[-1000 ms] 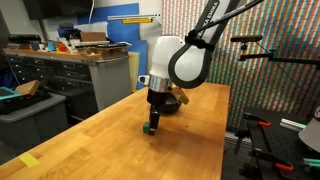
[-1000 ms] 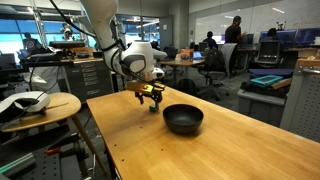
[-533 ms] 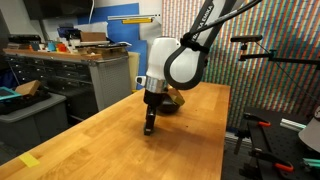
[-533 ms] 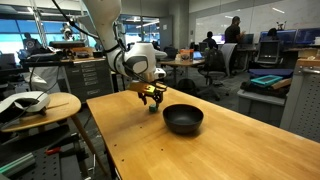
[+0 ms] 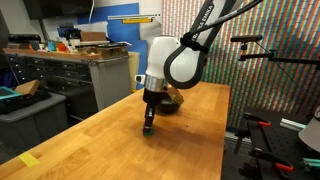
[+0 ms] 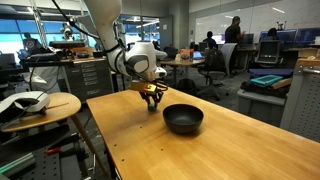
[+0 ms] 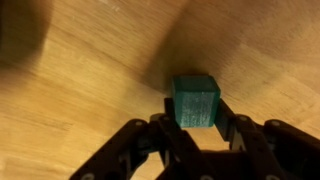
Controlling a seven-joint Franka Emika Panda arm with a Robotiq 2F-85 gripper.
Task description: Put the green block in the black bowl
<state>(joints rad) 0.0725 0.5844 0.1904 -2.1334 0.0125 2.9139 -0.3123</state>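
The robot's gripper should release the green block on the inside bottom of the black bowl (image 5: 168, 101), which is partly hidden behind the arm.
The green block (image 7: 194, 101) is a small dark green cube resting on the wooden table, seen close up in the wrist view. My gripper (image 7: 194, 112) is shut on it, with one finger pressed against each side of the cube. In both exterior views the gripper (image 5: 149, 126) (image 6: 153, 105) reaches straight down to the tabletop, and the block shows only as a small green spot (image 5: 148, 129) at its tips. The black bowl (image 6: 183, 119) sits on the table a short way from the gripper; in an exterior view the bowl (image 5: 172, 103) is mostly hidden behind the arm.
The wooden table (image 6: 200, 150) has edges close by on several sides (image 5: 60, 140). A round side table with a white object (image 6: 30, 103) stands beside it. Cabinets and a workbench (image 5: 60, 65) stand behind. People sit at desks in the background (image 6: 210, 50).
The fingers have closed from wide open onto the green block. The arm has stayed low over the same spot on the table.
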